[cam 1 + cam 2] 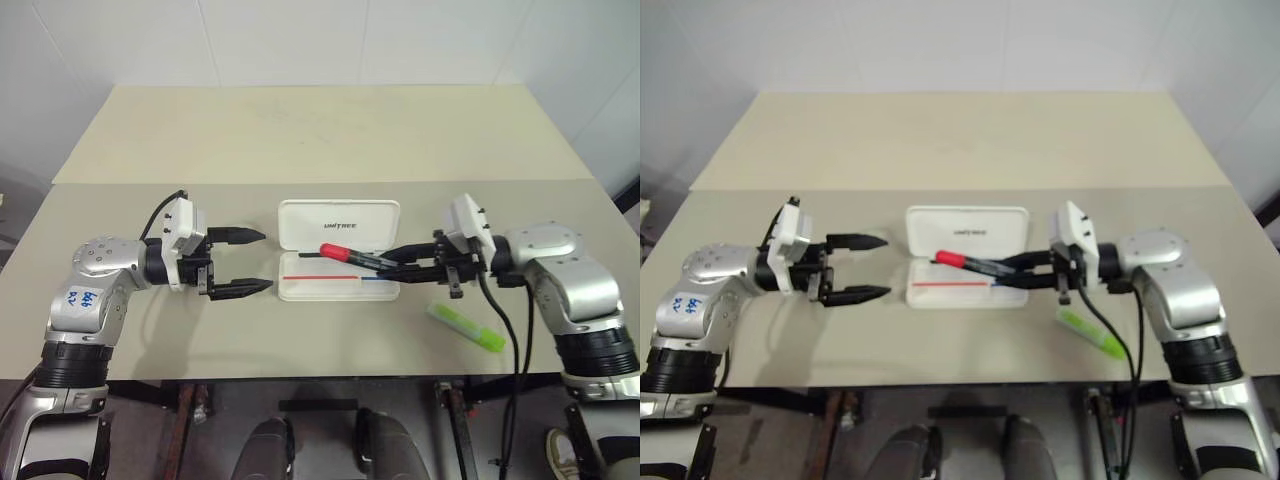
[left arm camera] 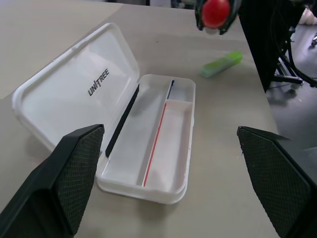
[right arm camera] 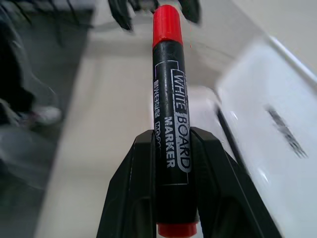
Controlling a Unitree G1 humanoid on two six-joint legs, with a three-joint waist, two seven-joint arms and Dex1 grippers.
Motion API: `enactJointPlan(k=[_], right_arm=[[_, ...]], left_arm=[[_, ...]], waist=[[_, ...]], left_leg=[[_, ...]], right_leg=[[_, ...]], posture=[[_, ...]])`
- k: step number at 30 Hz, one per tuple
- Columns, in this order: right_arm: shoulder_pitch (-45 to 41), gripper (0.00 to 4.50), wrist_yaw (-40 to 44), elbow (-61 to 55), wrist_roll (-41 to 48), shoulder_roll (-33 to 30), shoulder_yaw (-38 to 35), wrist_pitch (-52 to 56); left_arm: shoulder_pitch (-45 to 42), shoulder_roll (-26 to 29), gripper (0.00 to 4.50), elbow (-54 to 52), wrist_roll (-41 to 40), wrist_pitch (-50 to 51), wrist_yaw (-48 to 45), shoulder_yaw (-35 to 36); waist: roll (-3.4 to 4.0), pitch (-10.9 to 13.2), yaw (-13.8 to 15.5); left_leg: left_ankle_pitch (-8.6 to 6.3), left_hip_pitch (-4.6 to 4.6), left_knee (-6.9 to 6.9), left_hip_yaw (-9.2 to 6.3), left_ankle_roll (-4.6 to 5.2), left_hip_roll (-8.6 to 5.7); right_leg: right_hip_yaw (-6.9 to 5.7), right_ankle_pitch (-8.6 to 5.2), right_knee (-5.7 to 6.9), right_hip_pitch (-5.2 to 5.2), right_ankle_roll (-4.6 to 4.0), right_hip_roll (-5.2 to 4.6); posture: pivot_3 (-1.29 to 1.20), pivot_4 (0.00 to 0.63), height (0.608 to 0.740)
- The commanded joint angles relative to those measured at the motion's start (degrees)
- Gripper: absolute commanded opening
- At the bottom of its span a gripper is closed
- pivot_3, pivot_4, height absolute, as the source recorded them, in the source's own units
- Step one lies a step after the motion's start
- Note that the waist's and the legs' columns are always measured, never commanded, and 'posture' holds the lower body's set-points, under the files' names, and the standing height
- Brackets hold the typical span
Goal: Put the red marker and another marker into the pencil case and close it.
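Note:
Next, my right gripper releases the red marker in the pencil case's tray (image 1: pixel 333 270), between the red stripe and the lid.
The white pencil case (image 1: pixel 340 222) lies open in the middle of the table, its lid with "UNITREE" lettering folded back and red and blue stripes in its tray. My right gripper (image 1: pixel 387 265) is shut on the black barrel of the red marker (image 1: pixel 352 255) and holds it nearly level over the tray's right part, red cap pointing toward my left gripper. In the right wrist view both fingers (image 3: pixel 141 168) clamp the marker (image 3: pixel 168 89). Another marker, a lime-green highlighter (image 1: pixel 466 327), lies on the table near the front right. My left gripper (image 1: pixel 256 262) hangs open and empty, left of the case.
A black cable (image 1: pixel 505 320) hangs from my right wrist close to the highlighter. The table's front edge (image 1: pixel 320 378) runs just below both arms. A second tabletop (image 1: pixel 320 130) joins on behind the case. In the left wrist view the case's tray (image 2: pixel 173 129) holds nothing.

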Motion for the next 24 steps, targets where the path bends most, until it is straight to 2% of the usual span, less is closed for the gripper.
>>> enactJointPlan(k=[1,11,18,24], right_arm=[[-1.9,0.61,0.4,3.2,-3.5,2.4,3.7,-6.0],[-10.3,0.61,1.6,20.5,-12.9,9.5,11.1,-19.6],[-13.8,0.61,2.3,26.2,-15.8,11.7,11.8,-23.6],[-16.4,0.61,-0.5,32.5,-20.0,13.1,12.5,-29.4]], left_arm=[[0.8,-0.2,4.5,-2.7,-0.6,-1.0,1.1,1.6],[4.2,-0.5,4.5,-7.5,-1.6,0.0,4.3,2.7],[6.0,-0.3,4.5,-9.6,-2.1,0.7,5.3,3.6],[6.5,-0.1,4.5,-10.4,-2.2,0.9,5.7,3.9]], waist=[[0.0,0.0,0.0],[0.0,0.0,-0.2],[0.0,0.0,-0.3],[0.0,0.0,-0.4]], left_leg=[[-0.01,-0.01,0.0,0.02,0.01,0.0],[-0.08,-0.08,0.0,0.11,-0.13,0.06],[-0.1,-0.11,-0.03,0.33,-0.2,0.13],[-0.1,-0.1,0.0,0.44,-0.2,0.13]], right_leg=[[0.01,0.0,-0.01,0.0,0.0,0.01],[0.1,0.03,0.16,-0.13,-0.11,0.42],[0.3,0.0,0.3,-0.35,-0.18,0.51],[0.42,-0.01,0.45,-0.45,-0.18,0.51]], posture=[[0.0,0.15,0.74],[0.0,0.15,0.74],[0.0,0.15,0.74],[0.0,0.15,0.74]])
